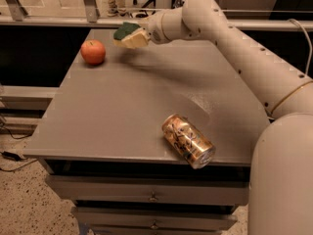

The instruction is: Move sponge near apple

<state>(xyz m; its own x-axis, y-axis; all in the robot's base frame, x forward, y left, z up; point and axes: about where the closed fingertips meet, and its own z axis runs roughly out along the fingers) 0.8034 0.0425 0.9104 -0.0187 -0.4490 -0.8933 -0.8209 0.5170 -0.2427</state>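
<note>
My gripper will set the sponge free on the grey table [118, 54], next to the apple, on the side of the apple that is toward my arm.
The red-orange apple [93, 52] sits on the grey table [122, 106] near its far left corner. My gripper [133, 37] is in the air over the far part of the table, just right of the apple and a little above it. It is shut on the sponge [127, 31], whose dark green top faces up over its pale yellow base. The sponge hangs clear of the table, a short gap from the apple.
A gold-brown drink can [188, 141] lies on its side near the table's front right edge. My white arm [244, 58] reaches across from the right. Drawers [151, 196] sit under the tabletop. A railing [58, 19] runs behind the table.
</note>
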